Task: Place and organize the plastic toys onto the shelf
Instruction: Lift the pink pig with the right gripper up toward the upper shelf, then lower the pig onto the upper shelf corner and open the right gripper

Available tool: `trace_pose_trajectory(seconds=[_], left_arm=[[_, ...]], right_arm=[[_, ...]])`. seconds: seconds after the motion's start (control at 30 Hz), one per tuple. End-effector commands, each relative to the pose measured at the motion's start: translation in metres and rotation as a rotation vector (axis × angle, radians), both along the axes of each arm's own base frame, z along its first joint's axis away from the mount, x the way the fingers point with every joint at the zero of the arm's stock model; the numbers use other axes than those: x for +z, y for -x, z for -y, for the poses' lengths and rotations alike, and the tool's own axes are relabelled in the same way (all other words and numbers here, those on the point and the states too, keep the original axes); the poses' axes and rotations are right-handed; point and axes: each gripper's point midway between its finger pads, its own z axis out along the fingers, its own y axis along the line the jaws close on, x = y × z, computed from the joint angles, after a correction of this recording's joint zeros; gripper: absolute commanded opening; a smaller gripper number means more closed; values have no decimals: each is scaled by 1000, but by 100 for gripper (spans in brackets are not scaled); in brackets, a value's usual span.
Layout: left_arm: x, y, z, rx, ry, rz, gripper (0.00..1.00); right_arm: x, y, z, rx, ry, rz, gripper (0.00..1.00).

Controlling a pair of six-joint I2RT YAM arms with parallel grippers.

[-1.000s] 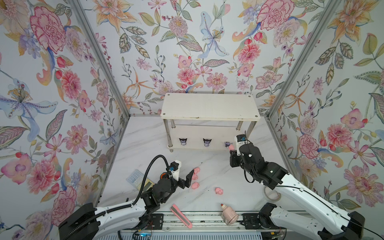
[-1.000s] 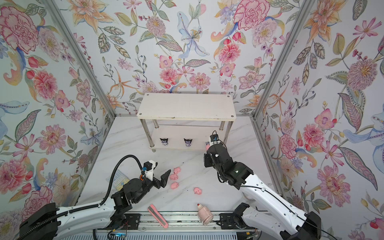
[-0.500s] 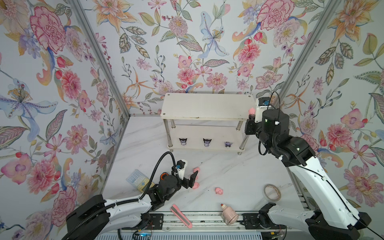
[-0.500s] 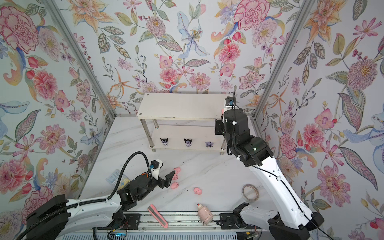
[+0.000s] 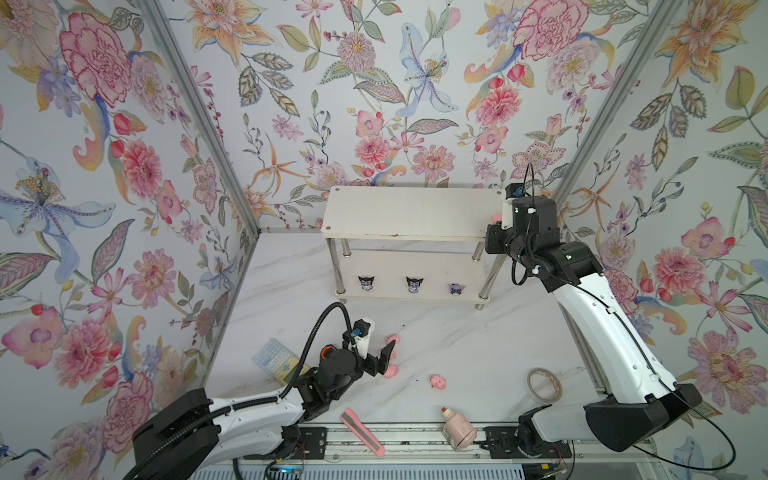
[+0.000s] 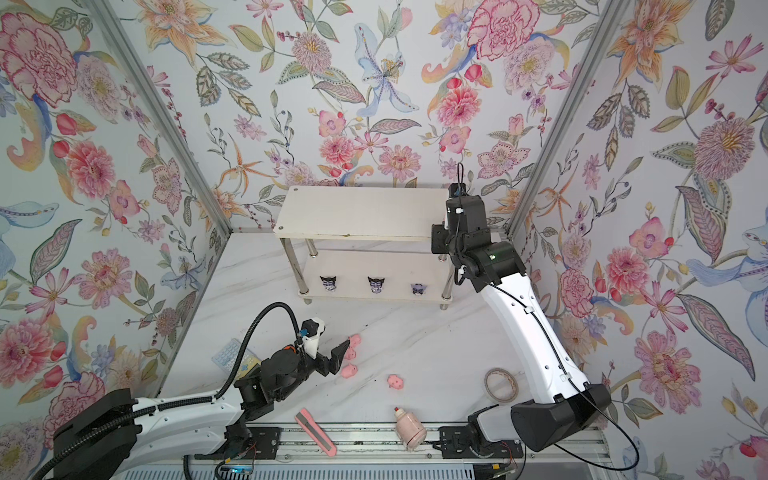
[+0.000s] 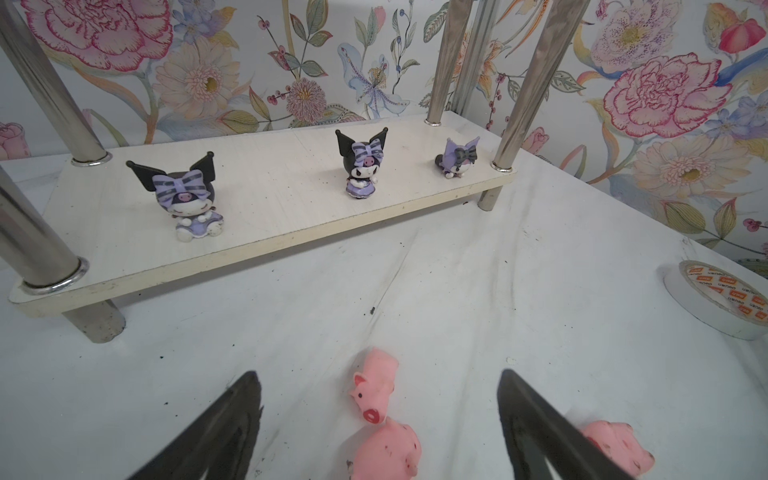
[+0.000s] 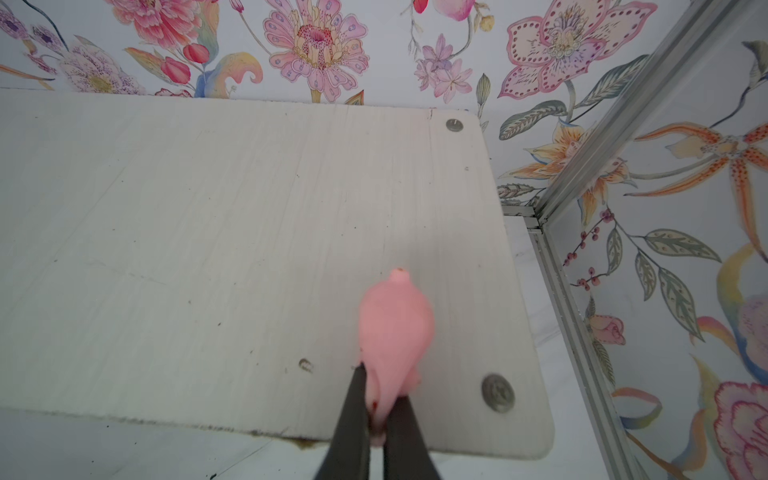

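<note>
The robot's right gripper will release the pink pig on the top board (image 5: pixel 497 218) (image 8: pixel 401 326), beside the front corner screw below it.
The white two-tier shelf (image 5: pixel 409 212) stands at the back. Three purple figurines (image 5: pixel 414 284) stand in a row on its lower board (image 7: pixel 270 195). My right gripper (image 8: pixel 382 384) is shut on a pink pig (image 8: pixel 395 328), which it holds over the right end of the top board (image 8: pixel 208 249); in a top view the pig (image 5: pixel 496 217) peeks out beside the wrist. My left gripper (image 5: pixel 384 357) is open low over the table. Two pigs (image 7: pixel 374 390) (image 7: pixel 388 453) lie between its fingers, and a third (image 7: pixel 615 446) lies just outside one finger. Another pig (image 5: pixel 437 381) lies apart to the right.
A pink box cutter (image 5: pixel 361 432) and a pale pink bottle (image 5: pixel 457 428) lie at the front edge by the rail. A tape roll (image 5: pixel 544 384) lies front right and a blue-and-yellow keypad (image 5: pixel 278 361) front left. Floral walls close three sides.
My right arm rose from beside the lower board to the right end of the top board, carrying the pig. My left gripper shifted a little closer to the pigs on the table.
</note>
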Motion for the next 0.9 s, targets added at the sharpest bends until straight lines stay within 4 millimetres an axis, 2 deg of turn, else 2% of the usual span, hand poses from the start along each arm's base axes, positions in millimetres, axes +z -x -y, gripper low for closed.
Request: trace_pose_trajectory(seconds=[0.0, 0.3, 0.87], left_arm=[[6, -2, -3, 28, 5, 13, 90], [2, -3, -4, 34, -4, 7, 90], [-4, -3, -1, 27, -13, -2, 90]], right_arm=[[-4, 1, -3, 25, -30, -29, 0], [-13, 0, -1, 33, -28, -50, 0], [-7, 3, 17, -17, -38, -38, 0]])
